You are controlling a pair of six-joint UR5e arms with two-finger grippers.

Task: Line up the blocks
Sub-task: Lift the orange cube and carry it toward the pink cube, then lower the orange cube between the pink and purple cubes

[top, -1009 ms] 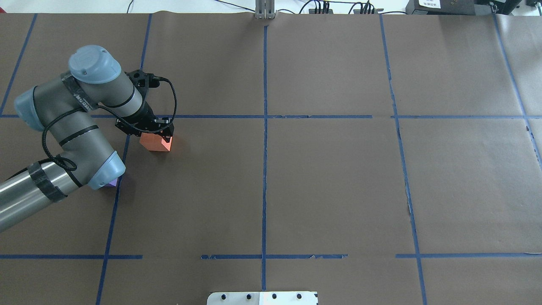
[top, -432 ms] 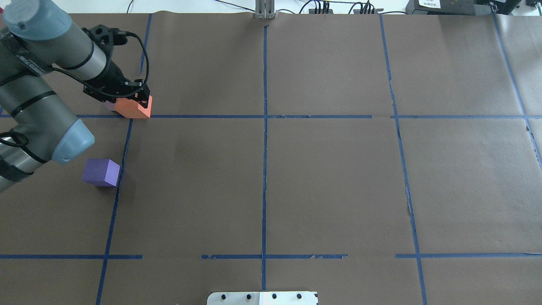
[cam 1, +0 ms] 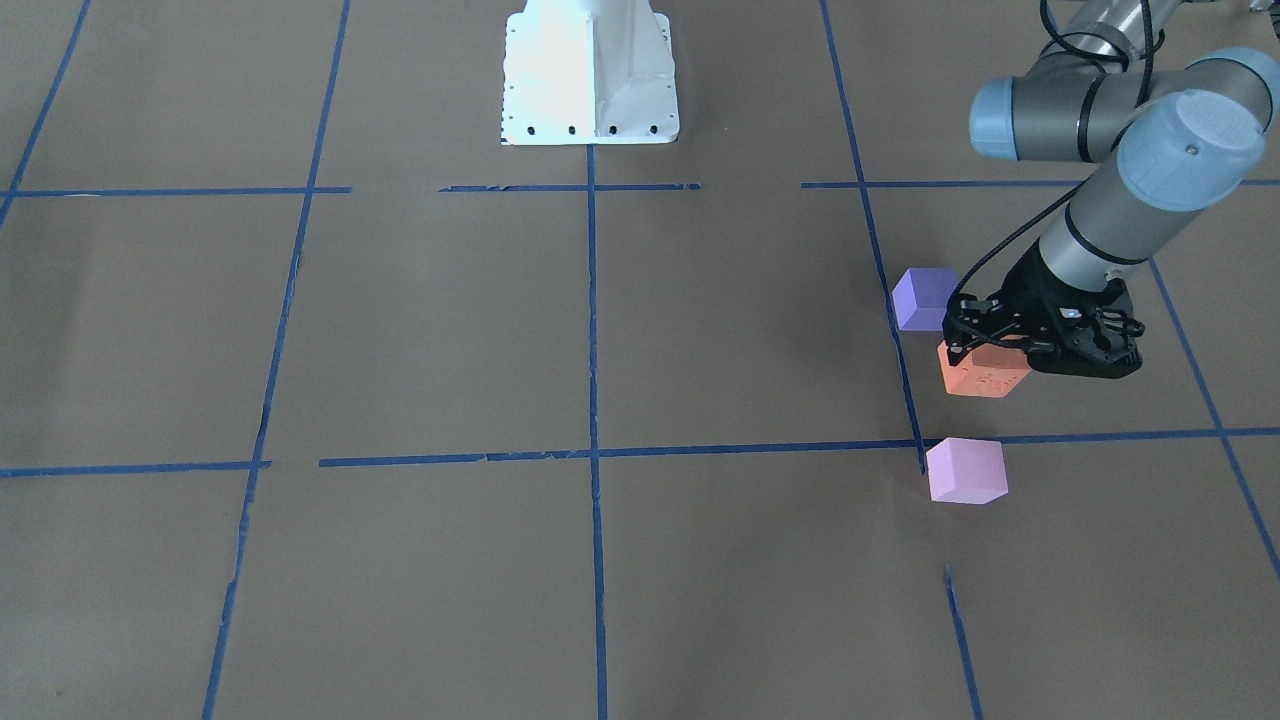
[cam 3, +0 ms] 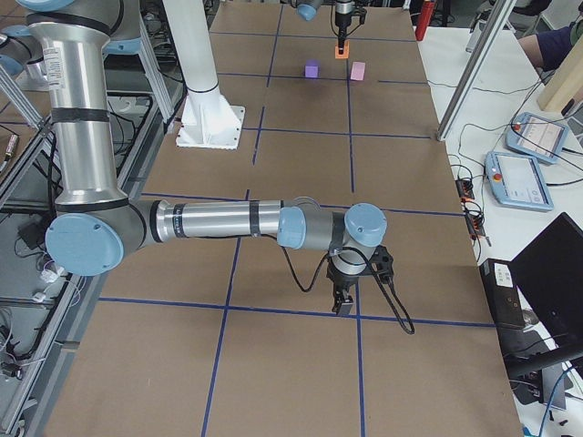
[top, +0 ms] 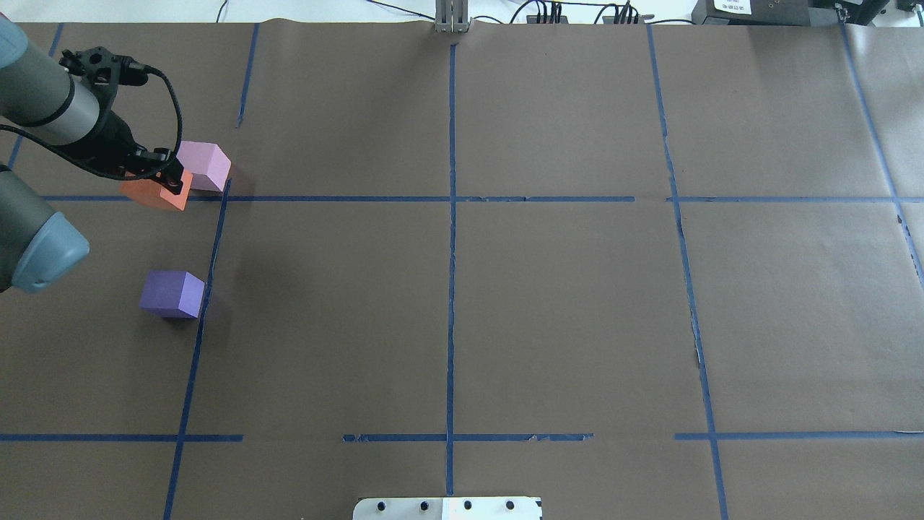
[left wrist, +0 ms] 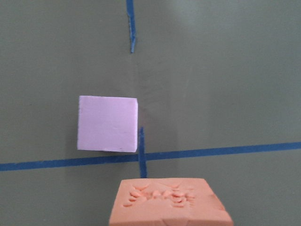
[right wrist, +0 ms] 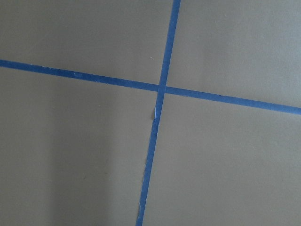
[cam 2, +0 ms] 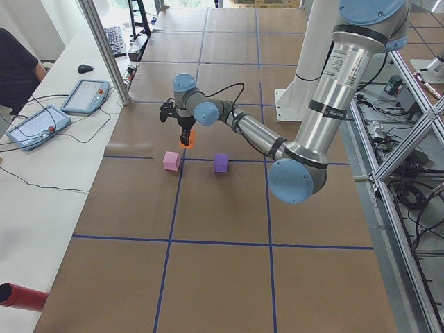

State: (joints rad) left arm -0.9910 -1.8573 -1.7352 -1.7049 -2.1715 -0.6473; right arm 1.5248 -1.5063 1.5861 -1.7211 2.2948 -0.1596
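My left gripper is to place the orange block. I will set it down on the table [cam 1: 948, 390] [left wrist: 113, 200] between the purple block and the pink block.
My left gripper [top: 167, 180] is shut on the orange block [top: 153, 193] and holds it well above the table at the far left. The pale pink block [top: 205, 165] sits just beyond and to the right of it, close to the gripper. The violet-purple block [top: 172, 294] sits nearer the robot, apart. In the front-facing view the orange block [cam 1: 980, 372] hangs between the purple block [cam 1: 925, 298] and the pink block [cam 1: 966, 470]. The left wrist view shows the orange block [left wrist: 169, 203] below the pink block [left wrist: 108, 123]. My right gripper [cam 3: 344, 302] hovers over a tape crossing; I cannot tell whether it is open.
Blue tape lines [top: 450, 217] divide the brown paper table into squares. The white robot base [cam 1: 590, 70] stands at the robot's edge. Tablets [cam 2: 83, 96] and cables lie on the white bench past the far edge, with a person [cam 2: 17, 76] beside them.
My left arm has carried the orange block away from the robot and to the left, ending beside the pink block. The purple and pink blocks have come out from under the arm.
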